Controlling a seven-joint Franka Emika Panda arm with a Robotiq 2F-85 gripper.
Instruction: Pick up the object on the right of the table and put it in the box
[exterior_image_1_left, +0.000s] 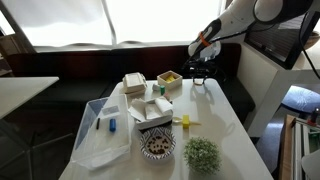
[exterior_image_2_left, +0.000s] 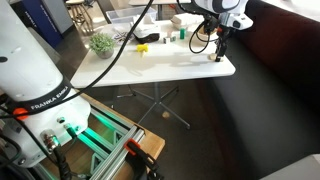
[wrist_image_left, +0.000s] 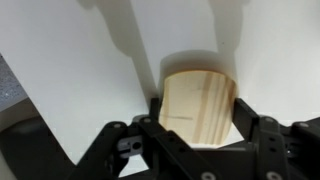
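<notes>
Next, my gripper lets go of the object in the middle of the small light-brown wooden box (exterior_image_1_left: 170, 78) next to the white takeaway containers.
In the wrist view my gripper (wrist_image_left: 197, 108) is shut on the object (wrist_image_left: 195, 88), a small flat piece of pale wood with a rounded top, its fingers pressed on both sides just over the white table (wrist_image_left: 70, 60). In both exterior views the gripper (exterior_image_1_left: 201, 72) (exterior_image_2_left: 218, 55) is low at the table's far corner, and the object shows as a small pale piece at its fingers. The box (exterior_image_1_left: 169, 78), small, light-brown and wooden, stands on the table a short way from the gripper.
White takeaway containers (exterior_image_1_left: 150, 106) and a big clear plastic bin (exterior_image_1_left: 100, 132) stand mid-table. A patterned bowl (exterior_image_1_left: 156, 146), a green plant (exterior_image_1_left: 201, 153) (exterior_image_2_left: 100, 43) and a small yellow item (exterior_image_1_left: 185, 121) (exterior_image_2_left: 143, 47) lie farther along. The table edge (exterior_image_2_left: 200, 72) is close to the gripper.
</notes>
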